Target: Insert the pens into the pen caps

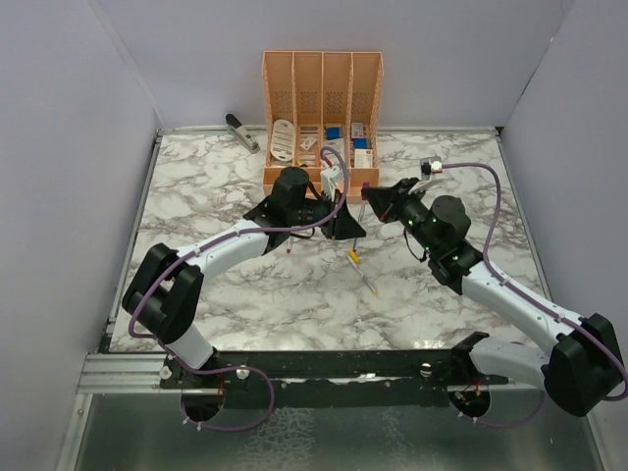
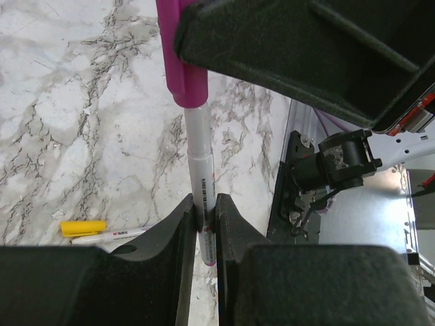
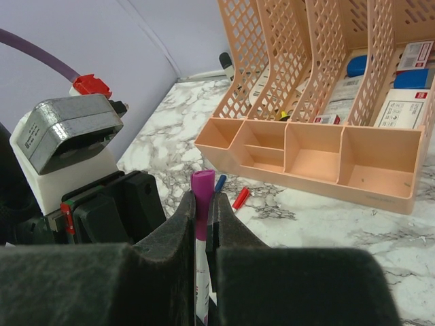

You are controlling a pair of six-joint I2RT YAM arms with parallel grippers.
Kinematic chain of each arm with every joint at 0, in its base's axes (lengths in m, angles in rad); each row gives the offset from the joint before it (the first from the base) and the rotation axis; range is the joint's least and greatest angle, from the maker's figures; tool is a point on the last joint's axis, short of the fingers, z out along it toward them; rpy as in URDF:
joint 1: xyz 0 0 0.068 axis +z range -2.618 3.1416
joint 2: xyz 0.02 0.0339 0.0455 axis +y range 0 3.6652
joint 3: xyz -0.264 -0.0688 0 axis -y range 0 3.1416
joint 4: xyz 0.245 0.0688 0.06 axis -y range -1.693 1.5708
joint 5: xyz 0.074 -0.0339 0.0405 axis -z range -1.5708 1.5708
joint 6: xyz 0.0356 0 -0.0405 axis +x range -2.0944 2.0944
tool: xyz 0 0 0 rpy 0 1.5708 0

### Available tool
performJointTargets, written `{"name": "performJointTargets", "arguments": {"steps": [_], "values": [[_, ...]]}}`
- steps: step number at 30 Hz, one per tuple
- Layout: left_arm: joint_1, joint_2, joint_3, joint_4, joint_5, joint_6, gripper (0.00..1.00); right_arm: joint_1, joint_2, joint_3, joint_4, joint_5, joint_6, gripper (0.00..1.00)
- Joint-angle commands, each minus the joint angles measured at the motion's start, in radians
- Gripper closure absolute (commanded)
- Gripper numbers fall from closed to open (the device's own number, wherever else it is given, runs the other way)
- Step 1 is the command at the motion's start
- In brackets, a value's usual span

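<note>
The purple-capped pen, now upright between both grippers, will be set down and released by my left gripper on the marble (image 1: 312, 227), between the red pen and the yellow cap.
One pen (image 2: 200, 153) stands between both grippers with the purple pen cap (image 2: 181, 61) over its upper end. My left gripper (image 2: 205, 204) is shut on the white barrel near its lower end. My right gripper (image 3: 202, 200) is shut on the purple cap (image 3: 202, 193), with the barrel (image 3: 202, 285) running down between its fingers. From above, the left gripper (image 1: 351, 226) and right gripper (image 1: 373, 199) meet mid-table just in front of the organizer. Another pen (image 1: 363, 273) with a yellow cap (image 2: 83, 228) lies on the marble. A blue cap (image 3: 219, 182) and a red cap (image 3: 240, 197) lie beyond the right fingers.
The peach organizer (image 1: 322, 108) stands at the back centre, its front trays (image 3: 312, 153) close behind the grippers. A grey-black stapler (image 1: 241, 130) lies at the back left by the wall. Walls enclose the marble table (image 1: 196, 186) on three sides.
</note>
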Motion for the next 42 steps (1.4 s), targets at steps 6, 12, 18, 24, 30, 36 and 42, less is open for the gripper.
{"name": "performJointTargets", "arguments": {"steps": [6,12,18,24,30,36,42], "values": [[-0.001,-0.021,0.025,0.009,-0.043,0.017,1.0,0.004,0.0,0.006,-0.046,-0.053,0.009,0.99],[0.0,-0.018,0.041,0.016,-0.059,0.016,1.0,0.004,0.013,0.019,-0.082,-0.092,0.002,0.99],[0.007,-0.021,0.07,0.039,-0.087,0.012,1.0,0.004,0.041,0.032,-0.122,-0.157,-0.004,0.99],[0.016,-0.029,0.113,0.041,-0.149,0.029,1.0,0.004,0.055,0.042,-0.17,-0.183,-0.024,0.99],[0.026,-0.052,0.137,0.046,-0.241,0.044,1.0,0.006,0.066,0.051,-0.221,-0.175,-0.057,0.99],[0.029,-0.088,0.159,0.045,-0.356,0.081,1.0,0.014,0.087,0.049,-0.267,-0.164,-0.084,0.99],[0.035,-0.129,0.166,0.056,-0.466,0.095,1.0,0.031,0.111,0.04,-0.3,-0.156,-0.097,0.99]]}}
